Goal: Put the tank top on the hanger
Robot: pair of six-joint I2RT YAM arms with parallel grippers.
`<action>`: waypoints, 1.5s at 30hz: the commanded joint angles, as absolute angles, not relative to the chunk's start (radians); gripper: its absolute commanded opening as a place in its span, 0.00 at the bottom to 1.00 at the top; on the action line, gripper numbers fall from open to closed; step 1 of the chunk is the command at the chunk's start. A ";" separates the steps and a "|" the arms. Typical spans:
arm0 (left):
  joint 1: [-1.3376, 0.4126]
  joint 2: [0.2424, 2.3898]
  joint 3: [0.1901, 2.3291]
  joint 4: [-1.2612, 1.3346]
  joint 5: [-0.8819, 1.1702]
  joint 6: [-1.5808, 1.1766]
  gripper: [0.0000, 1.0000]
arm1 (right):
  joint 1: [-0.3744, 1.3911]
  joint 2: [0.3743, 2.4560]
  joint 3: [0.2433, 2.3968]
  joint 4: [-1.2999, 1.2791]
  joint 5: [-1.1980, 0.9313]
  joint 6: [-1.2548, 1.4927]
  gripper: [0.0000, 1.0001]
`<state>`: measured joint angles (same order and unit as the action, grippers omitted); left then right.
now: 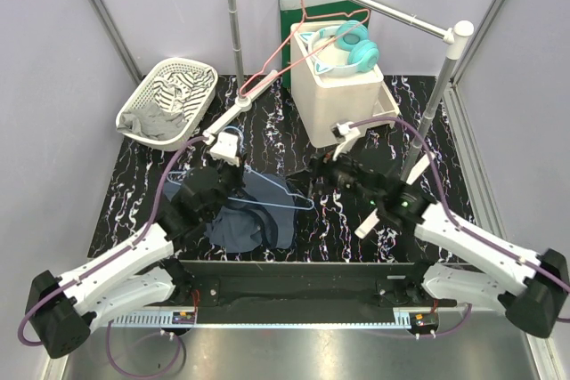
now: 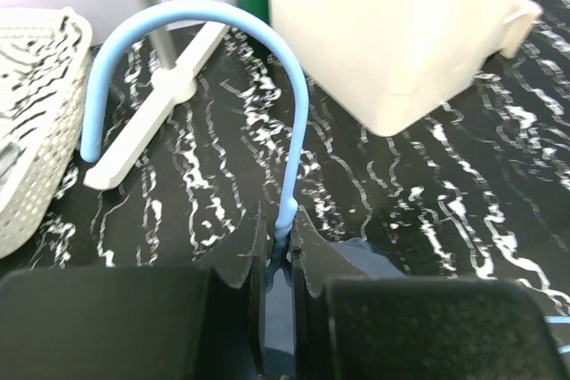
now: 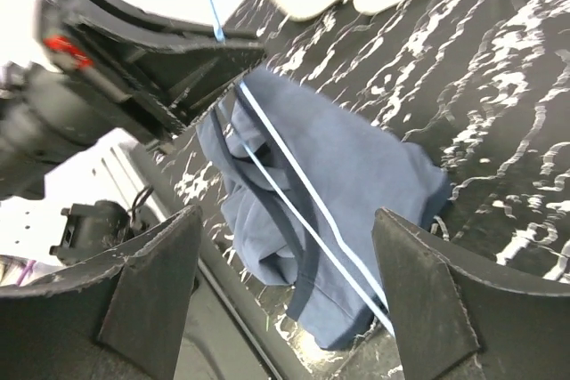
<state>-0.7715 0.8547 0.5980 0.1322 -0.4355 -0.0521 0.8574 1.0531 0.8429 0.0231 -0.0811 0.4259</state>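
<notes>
Next, I close my right gripper on the dark-edged strap (image 1: 285,222) (image 3: 350,293) of the navy tank top, beside the bar of the light-blue hanger, at the end away from my left gripper.
The navy tank top (image 1: 254,217) lies crumpled on the black marbled table, near the front. The light-blue hanger (image 1: 283,198) is held above it, with its hook (image 2: 214,20) pointing to the back. My left gripper (image 1: 224,169) is shut on the hanger's neck just below the hook; it shows pinched between the fingers in the left wrist view (image 2: 283,242). My right gripper (image 1: 322,172) is open and empty, hovering just right of the top. In the right wrist view its fingers (image 3: 151,300) frame the tank top (image 3: 356,175) and the hanger's wires (image 3: 298,180).
A white basket (image 1: 200,73) with grey and striped cloth stands at the back left. A white box (image 1: 343,100) with teal headphones stands at the back middle. A pink-red hanger (image 1: 289,37) hangs on the rail, whose stand foot (image 1: 233,113) lies behind the left gripper.
</notes>
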 commanded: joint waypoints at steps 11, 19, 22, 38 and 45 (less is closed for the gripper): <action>-0.772 0.819 0.540 0.258 -0.592 -0.067 0.00 | 1.156 1.098 0.649 0.066 0.171 0.577 0.80; -0.772 0.788 0.520 0.250 -0.584 -0.084 0.00 | 1.276 1.351 0.718 0.114 0.373 0.791 0.78; -0.772 0.785 0.522 0.242 -0.577 -0.090 0.00 | 1.304 1.436 0.752 0.107 0.413 0.827 0.77; -0.772 0.722 0.502 0.242 -0.571 -0.103 0.00 | 1.295 1.595 0.808 -0.057 0.603 0.919 0.41; -0.772 0.715 0.500 0.235 -0.575 -0.104 0.00 | 1.201 1.547 0.772 -0.061 0.584 0.900 0.00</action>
<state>-0.7712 0.7341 0.4999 0.1738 -0.5568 -0.0971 1.2507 1.5993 0.7765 -0.0513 0.5301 0.8997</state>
